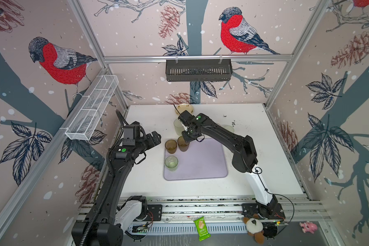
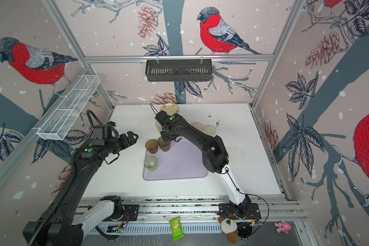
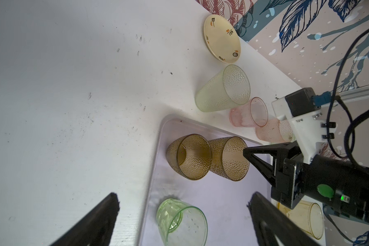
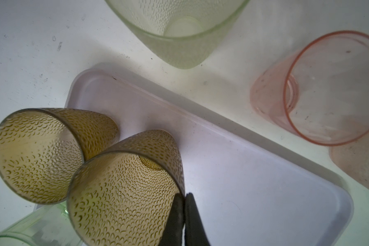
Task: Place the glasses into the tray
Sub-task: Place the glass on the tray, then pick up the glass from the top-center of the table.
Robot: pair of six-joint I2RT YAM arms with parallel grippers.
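I need to next use my left gripper to grab the rim (image 1: 175, 121) (image 3: 224, 82) of the taller frosted green glass behind the tray, on its side away from the pink glasses.
The lavender tray (image 1: 202, 161) (image 2: 179, 164) lies mid-table. In its far left corner stand two brown glasses side by side. My right gripper (image 4: 184, 194) (image 1: 189, 139) is shut on the rim of the right-hand brown glass (image 4: 124, 191) (image 1: 183, 144), one finger inside and one outside. The other brown glass (image 1: 171, 146) (image 3: 189, 156) touches it. A green glass (image 1: 171, 163) (image 3: 181, 221) stands at the tray's left edge. My left gripper (image 3: 183, 198) (image 1: 156, 138) hangs open to the left of the tray, holding nothing.
Behind the tray stand a taller frosted green glass (image 1: 178, 127) (image 3: 222, 89), two pink glasses (image 3: 248, 112) (image 3: 273, 131) and a pale green glass (image 2: 210, 130). An amber glass (image 3: 307, 219) sits under the right arm. A yellow plate (image 1: 184, 108) lies by the back wall.
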